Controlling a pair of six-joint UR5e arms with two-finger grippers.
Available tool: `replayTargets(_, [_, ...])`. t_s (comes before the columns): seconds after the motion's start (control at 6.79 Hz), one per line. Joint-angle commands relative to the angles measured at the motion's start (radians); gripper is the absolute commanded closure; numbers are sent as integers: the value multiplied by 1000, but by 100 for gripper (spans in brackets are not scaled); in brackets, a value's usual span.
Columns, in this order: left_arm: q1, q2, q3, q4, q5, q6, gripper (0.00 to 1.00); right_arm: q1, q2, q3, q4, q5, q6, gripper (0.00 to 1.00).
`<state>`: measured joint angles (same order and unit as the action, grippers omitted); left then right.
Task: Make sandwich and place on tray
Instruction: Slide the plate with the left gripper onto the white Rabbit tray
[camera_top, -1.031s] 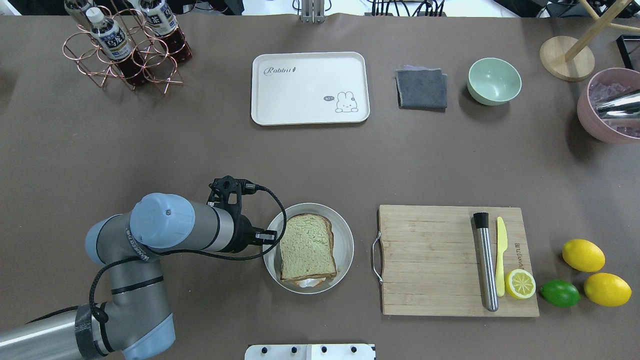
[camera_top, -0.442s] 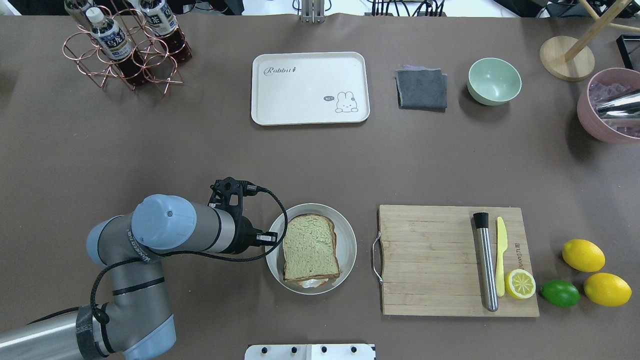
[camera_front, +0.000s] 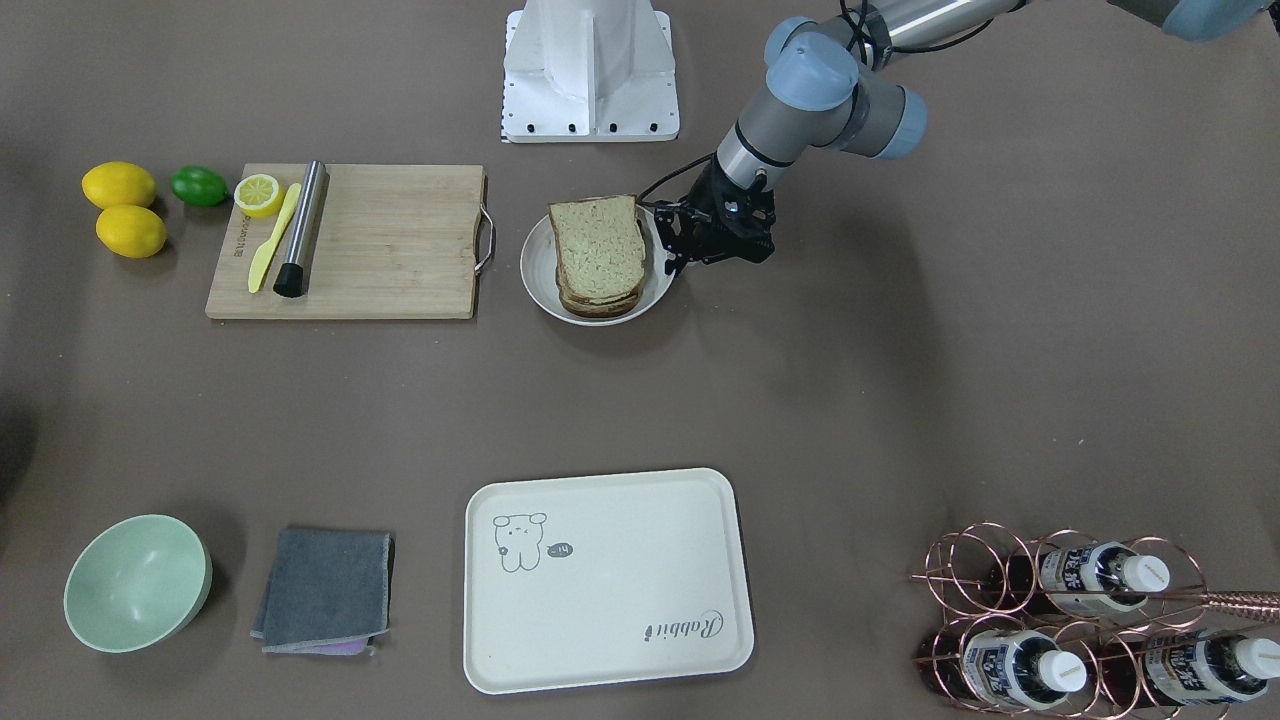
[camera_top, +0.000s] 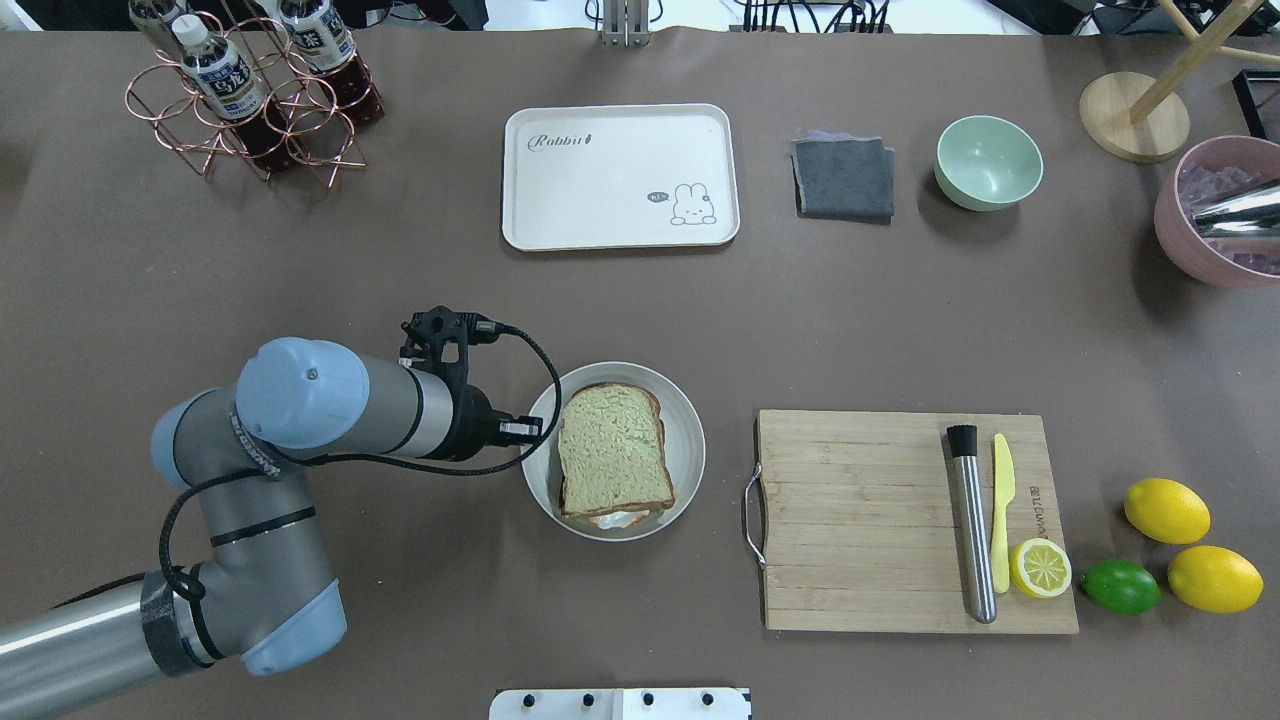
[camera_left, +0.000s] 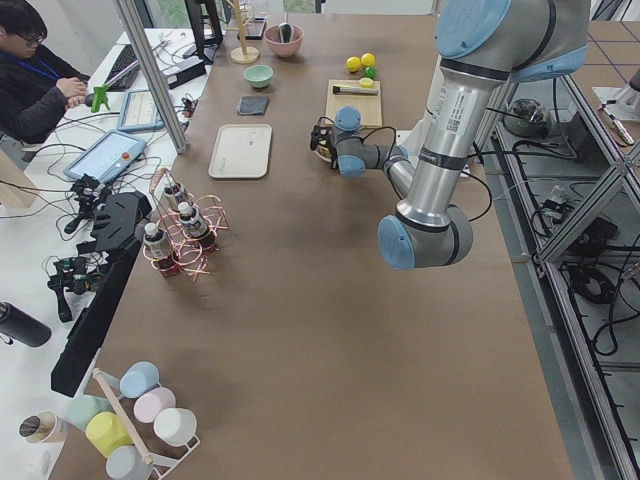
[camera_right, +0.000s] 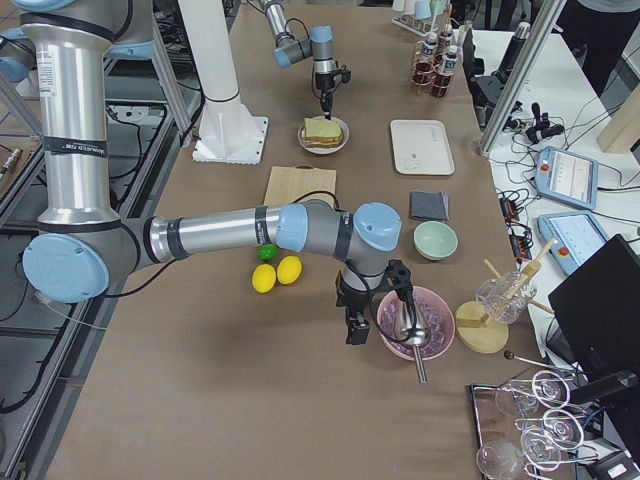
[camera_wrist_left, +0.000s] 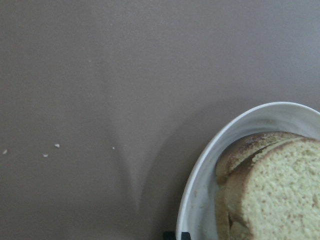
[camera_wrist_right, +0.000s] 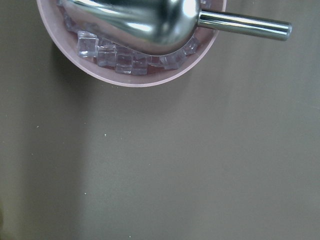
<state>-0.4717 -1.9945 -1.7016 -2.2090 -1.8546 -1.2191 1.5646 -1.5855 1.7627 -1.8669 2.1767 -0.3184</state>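
Note:
The white plate with the sandwich will go on the cream tray (camera_front: 596, 586) between the bunny drawing and the lettering, where I need to set it down with my left gripper.
The sandwich (camera_top: 612, 450), tan bread slices with a bit of white egg (camera_top: 618, 519) showing at the near edge, lies on a round white plate (camera_top: 686, 440). My left gripper (camera_top: 528, 430) is shut on the plate's left rim; the front view shows it (camera_front: 668, 262) at the rim, and the left wrist view shows the rim (camera_wrist_left: 200, 190) and bread (camera_wrist_left: 280, 195) close up. The cream tray (camera_top: 620, 175) sits at the far middle of the table with nothing on it. My right gripper (camera_right: 355, 325) shows only in the right side view, beside the pink bowl (camera_right: 410, 320); I cannot tell its state.
A wooden cutting board (camera_top: 860, 520) right of the plate carries a metal rod (camera_top: 972, 525), yellow knife (camera_top: 1002, 510) and lemon half (camera_top: 1040, 567). Lemons (camera_top: 1166, 510) and a lime (camera_top: 1120, 586) lie beyond it. Grey cloth (camera_top: 843, 177), green bowl (camera_top: 988, 162), bottle rack (camera_top: 250, 90) stand at the back.
My left gripper has carried the plate with the sandwich away from the robot's base, toward the tray. Everything else on the table has stayed put.

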Motion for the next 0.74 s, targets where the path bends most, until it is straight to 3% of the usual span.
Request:
replayTargets(0.0, [-120, -59, 60, 5, -105, 39, 100, 0, -4, -3, 0, -2, 5, 0])
replayTargets(0.44, [-308, -277, 360, 2, -292, 49, 100, 0, -2, -15, 0, -2, 5, 0])
replayTargets(0.59, [-342, -365, 479, 0, -308, 64, 100, 0, -2, -19, 0, -2, 5, 0])
